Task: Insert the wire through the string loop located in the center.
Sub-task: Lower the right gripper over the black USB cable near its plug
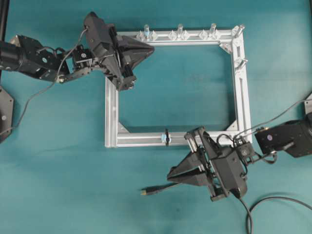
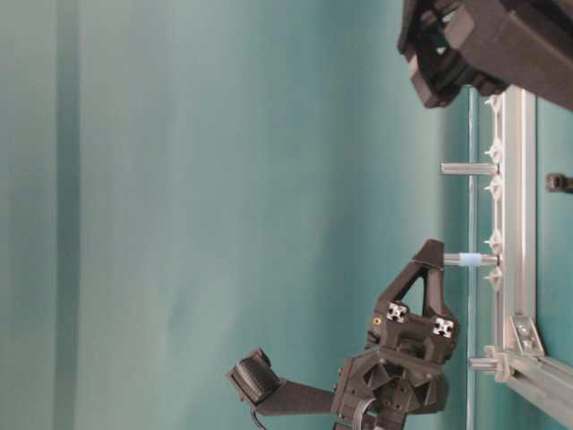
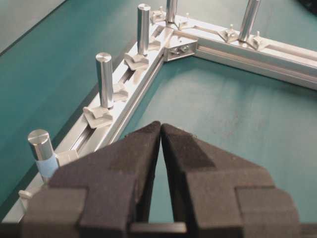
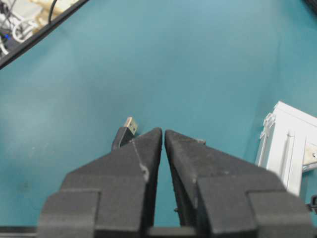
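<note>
The robot's right gripper needs to next go to the wire and close on its thin part [image 1: 168, 186] just behind the black plug.
The wire's black plug [image 1: 145, 191] with a yellowish metal tip lies on the teal table, in front of the frame's near bar. The wire runs right from it and passes under my right gripper [image 1: 169, 173]. In the right wrist view the plug [image 4: 128, 128] shows just left of the right gripper [image 4: 163, 130], which is shut on nothing and hangs above the table. The string loop [image 1: 166, 137], a small black ring beside a pale blue spot, sits on the near bar's middle. My left gripper [image 1: 151, 48] [image 3: 161, 124] is shut and empty, by the frame's far left corner.
A rectangular aluminium frame [image 1: 241, 92] lies flat on the table. Upright silver pegs [image 1: 180, 30] stand along its far bar, one with blue tape [image 3: 43, 153]. More pegs stand on the right bar [image 1: 241, 62]. A dark cable [image 1: 278, 198] curves at the bottom right.
</note>
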